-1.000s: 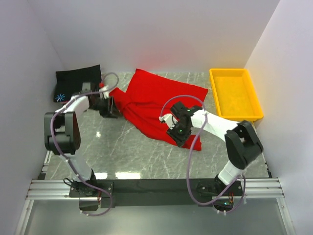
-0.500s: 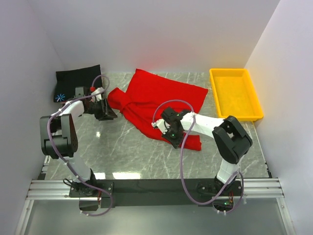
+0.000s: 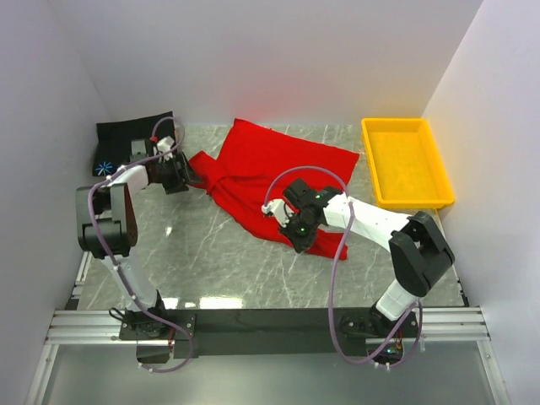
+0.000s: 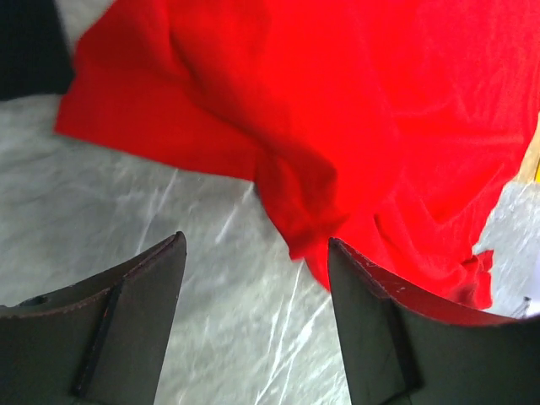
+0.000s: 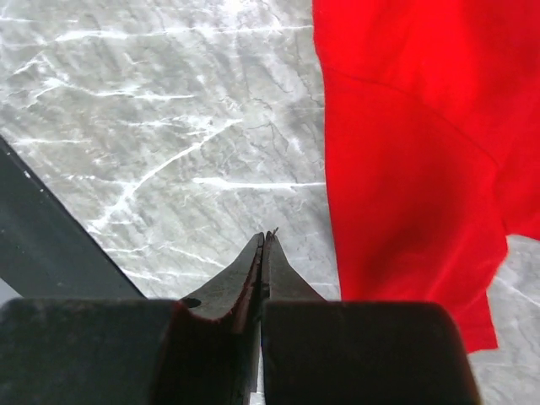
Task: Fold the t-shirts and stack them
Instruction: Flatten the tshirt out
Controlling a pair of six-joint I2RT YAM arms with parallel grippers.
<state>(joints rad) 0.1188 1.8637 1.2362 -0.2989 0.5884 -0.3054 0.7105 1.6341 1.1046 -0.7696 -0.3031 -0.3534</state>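
The robot's right gripper is at the near sleeve while the red t-shirt lies at a slant, so it should grab the t-shirt's corner (image 3: 353, 158) by the yellow tray and swing the t-shirt straighter.
The red t-shirt (image 3: 274, 164) lies spread and rumpled on the marble table (image 3: 211, 253). A folded black t-shirt (image 3: 135, 133) with a blue-white starburst mark (image 3: 103, 167) sits at the back left. My left gripper (image 3: 189, 175) hovers open beside the red shirt's left sleeve. In the left wrist view the left gripper (image 4: 256, 251) has only bare marble between its fingers, with the red t-shirt (image 4: 354, 118) just ahead. My right gripper (image 3: 296, 239) is shut and empty at the shirt's near hem. In the right wrist view the right gripper (image 5: 265, 239) sits over marble, left of the red t-shirt (image 5: 422, 160).
A yellow plastic tray (image 3: 407, 162) stands at the back right. White walls close in the left, back and right sides. The black rail (image 3: 270, 321) with both arm bases runs along the near edge. A corner of the black t-shirt (image 4: 25, 42) shows in the left wrist view.
My left gripper has opened wider and drawn back toward the far left, away from the sleeve. My right gripper has closed fully on nothing near the hem.
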